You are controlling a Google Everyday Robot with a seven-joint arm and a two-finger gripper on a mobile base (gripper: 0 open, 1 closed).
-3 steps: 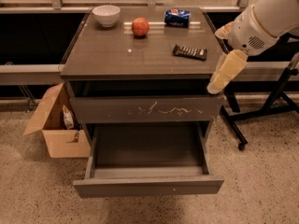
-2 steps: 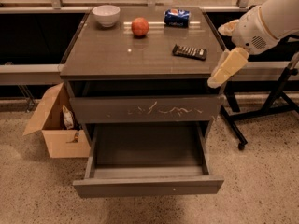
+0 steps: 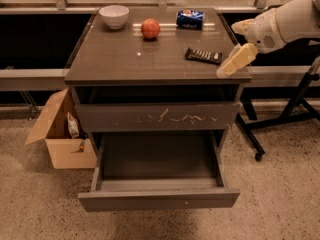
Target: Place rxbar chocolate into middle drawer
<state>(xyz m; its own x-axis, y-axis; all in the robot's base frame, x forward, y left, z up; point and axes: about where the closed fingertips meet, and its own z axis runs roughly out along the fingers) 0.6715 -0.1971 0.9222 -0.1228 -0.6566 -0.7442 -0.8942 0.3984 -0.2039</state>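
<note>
The robot's gripper will next move to the rxbar chocolate's end (image 3: 214, 58) closest to the black wheeled stand and close there.
The rxbar chocolate (image 3: 203, 56), a flat dark bar with pale lettering, lies on the cabinet top (image 3: 125, 59) near its right side. My gripper (image 3: 234, 62), cream-coloured, hangs at the top's right front corner, just right of the bar and a little nearer the front edge, not touching it. It holds nothing. The middle drawer (image 3: 159, 199), dark grey with a plain front, is pulled out below the drawer front with white scratches (image 3: 157, 116). Its inside shows nothing in it.
On the top's far edge stand a white bowl (image 3: 114, 16), a red apple (image 3: 150, 28) and a blue soda can (image 3: 190, 19) lying on its side. A cardboard box (image 3: 60, 134) sits on the floor at left. A black wheeled stand (image 3: 285, 119) is at right.
My gripper has moved back and a little left, to the top's right front corner, closer to the bar. Nothing else has moved.
</note>
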